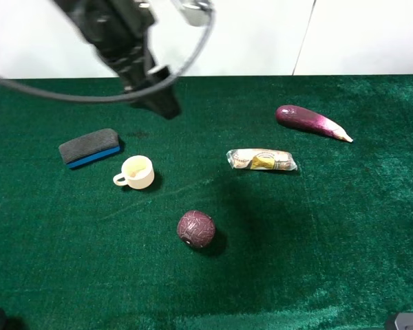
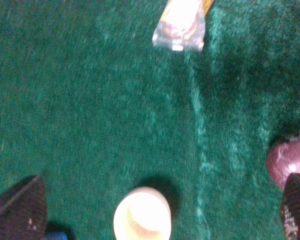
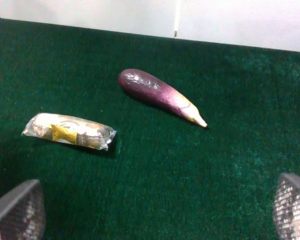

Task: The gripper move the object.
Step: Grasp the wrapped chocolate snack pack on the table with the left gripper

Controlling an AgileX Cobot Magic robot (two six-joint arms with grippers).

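Note:
Next, I close my left gripper on the yellow middle (image 1: 262,161) of the clear plastic packet, between cream cup and eggplant.
The object, a clear plastic packet (image 1: 261,159) with tan and yellow contents, lies flat on the green cloth right of centre. It also shows in the left wrist view (image 2: 182,25) and the right wrist view (image 3: 69,131). My left gripper (image 1: 158,97) hangs high above the back left of the table, well away from the packet, blurred. Its fingers (image 2: 20,207) stand wide apart and hold nothing. My right gripper (image 3: 155,215) is open and empty, its fingers (image 3: 17,210) apart, short of the packet.
A purple eggplant (image 1: 310,122) lies behind and to the right of the packet. A grey-and-blue eraser (image 1: 89,146) and a cream cup (image 1: 136,172) sit at the left. A dark red ball (image 1: 195,229) sits in front of centre. A white wall stands behind the table.

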